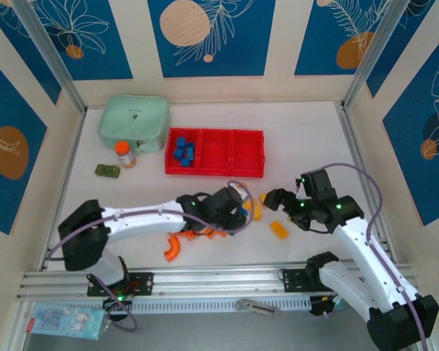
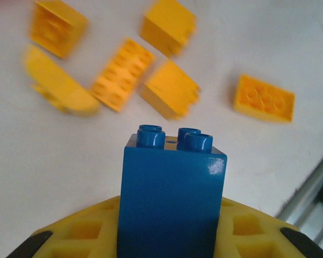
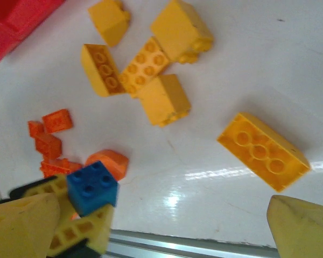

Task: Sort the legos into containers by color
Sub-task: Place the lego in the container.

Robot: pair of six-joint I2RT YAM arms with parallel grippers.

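Observation:
The robot's left gripper should release the blue lego behind the blue legos in the red tray [image 1: 192,140], close to the divider of their compartment. That held lego is still high over the table, not yet over the tray.
My left gripper [image 1: 240,209] is shut on a blue lego [image 2: 172,199], held studs forward high above the table; its yellow fingers [image 3: 70,228] and that blue lego [image 3: 91,187] also sit low left in the right wrist view. Past it lie several yellow legos [image 2: 169,88], with one apart [image 3: 264,150]. Small orange legos [image 3: 51,142] cluster beside the left gripper, and a curved orange one [image 1: 173,248] lies nearer the arm bases. My right gripper [image 1: 274,197] stands open over the yellow legos with nothing between its fingers. The red tray [image 1: 246,170] holds several blue legos [image 1: 184,152] in its left compartment.
A mint green case [image 1: 134,123] stands at the back left, with an orange-capped bottle [image 1: 124,154] and a dark green block [image 1: 107,171] in front of it. A metal rail [image 1: 205,281] runs along the near table edge. Walls close in on three sides.

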